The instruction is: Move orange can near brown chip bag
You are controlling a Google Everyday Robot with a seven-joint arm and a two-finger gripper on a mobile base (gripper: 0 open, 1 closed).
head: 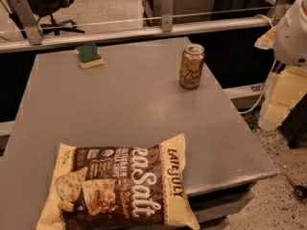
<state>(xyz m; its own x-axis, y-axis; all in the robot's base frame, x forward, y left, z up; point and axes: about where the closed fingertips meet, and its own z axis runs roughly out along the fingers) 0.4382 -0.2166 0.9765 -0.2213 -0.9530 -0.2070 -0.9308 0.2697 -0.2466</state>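
Note:
The robot's gripper will next go to the orange can's upper half (192, 58) and close there, leaving the lower half of the can clear below the fingers.
The orange can (192, 66) stands upright on the grey table (134, 104), near its far right edge. The brown chip bag (117, 188) lies flat at the table's near edge, left of centre, with its "Sea Salt" lettering facing up. The can is well apart from the bag, up and to the right of it. My gripper (264, 38) is at the far right edge of the view, on the white arm shell (293, 30). It is off the table, right of the can and a little higher, and holds nothing that I can see.
A green and yellow sponge (89, 55) lies at the table's far left. A metal rail (144, 30) runs behind the table. Cream blocks (285, 95) hang from my arm at the right, and a cable hangs from the metal rail.

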